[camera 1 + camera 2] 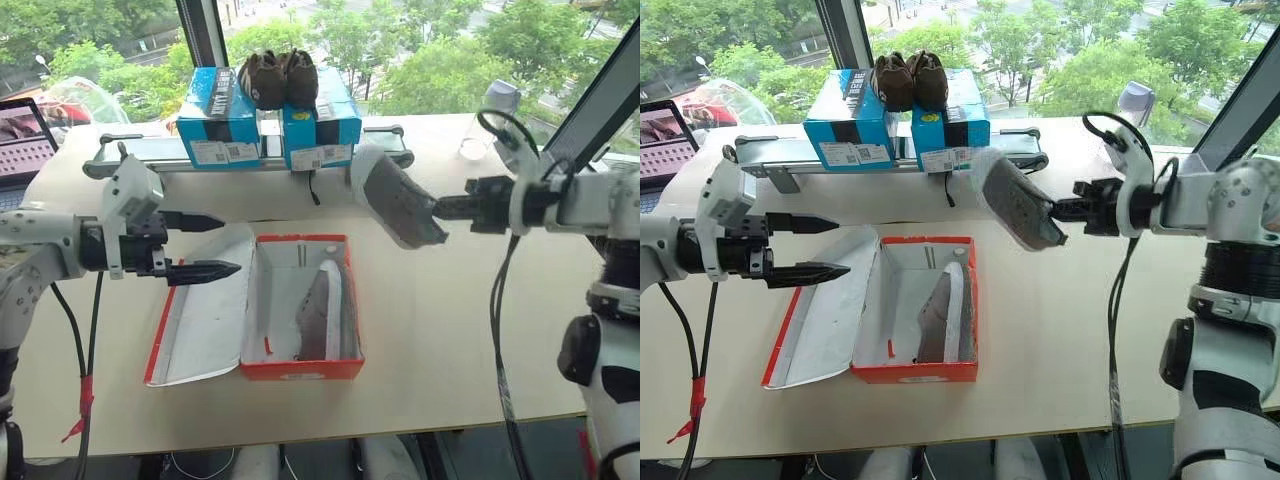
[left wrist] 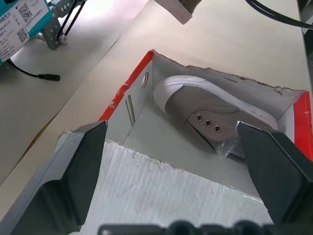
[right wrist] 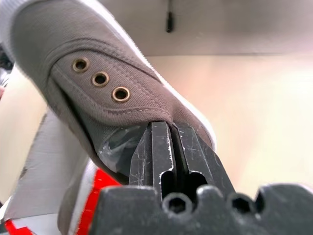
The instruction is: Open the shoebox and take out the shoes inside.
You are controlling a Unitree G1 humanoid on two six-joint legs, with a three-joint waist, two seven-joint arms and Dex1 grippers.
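Observation:
I will set the grey shoe, now held in the air above the table, with my right gripper on the bare table [image 1: 414, 274] beside the red shoebox, opposite its lid.
The red shoebox [image 1: 300, 370] lies open on the table, its lid [image 1: 205, 320] folded out flat to the left with the white inside up. One grey shoe [image 1: 322, 315] rests on its side along the box's right wall, also seen as the shoe [image 2: 210, 110] in the left wrist view. My right gripper [image 1: 440, 208] is shut on the heel edge of the other grey shoe [image 1: 400, 205], holding it in the air above and right of the box, sole toward me; the grip [image 3: 168, 132] shows close up. My left gripper [image 1: 230, 244] hovers open over the lid.
Two blue boxes [image 1: 265, 125] with dark brown fuzzy shoes [image 1: 280, 75] on top stand at the back, on a metal rail [image 1: 150, 150]. A laptop [image 1: 25, 135] sits far left and a clear bottle [image 1: 490, 115] back right. Bare table lies right of the shoebox.

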